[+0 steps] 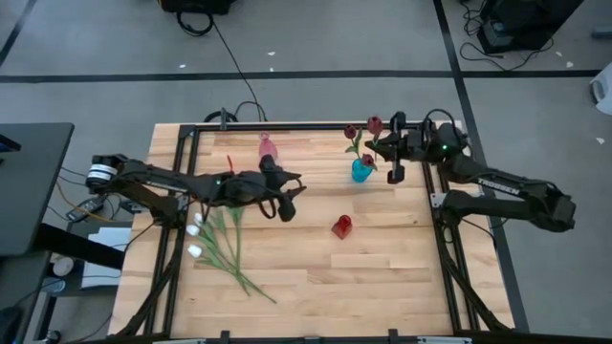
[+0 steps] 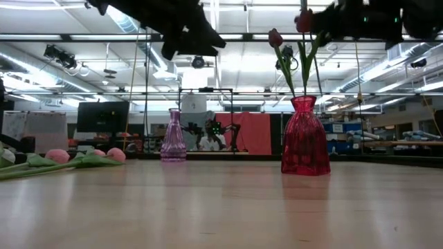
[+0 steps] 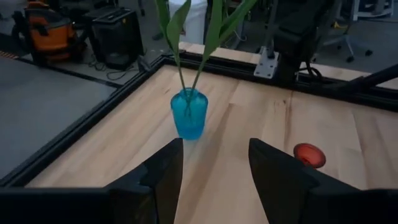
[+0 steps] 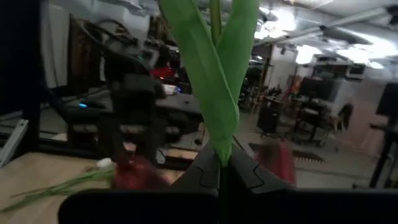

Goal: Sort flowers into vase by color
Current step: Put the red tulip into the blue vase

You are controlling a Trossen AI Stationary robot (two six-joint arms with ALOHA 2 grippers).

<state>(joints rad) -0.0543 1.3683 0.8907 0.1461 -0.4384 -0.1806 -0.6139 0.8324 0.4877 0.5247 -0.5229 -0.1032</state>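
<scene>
Next, my right gripper releases its dark red flower in the blue vase [image 1: 361, 168], next to the other dark red stems. That flower is now high above the vase.
Two dark red flowers [image 1: 374, 123] rise over the blue vase [image 1: 361, 170], and two green stems stand in its mouth [image 3: 188, 93]. My right gripper [image 1: 387, 143] is shut on a third flower, high above the vase near the table's far right. My left gripper [image 1: 292, 196] hovers open at mid-table, pointing toward the blue vase [image 3: 188, 118] with nothing between its fingers. Several more flowers [image 1: 215, 239], with white and pink heads, lie on their sides at the left. A red vase [image 1: 341, 226] and a pink vase [image 1: 267, 148] stand upright. My right gripper pinches the flower's green leaves and stem [image 4: 219, 146] between its two shut fingers. The fingers come roughly level from the table's right and lie across the stem. The leaves stand upright above the fingers. The stem's foot is not yet in the blue vase.
A black metal frame [image 1: 287, 125] runs around the wooden table. In the low view the red vase [image 2: 304, 138] stands in front of the blue one and hides it. Bare wood lies in front of the red vase, toward the near edge.
</scene>
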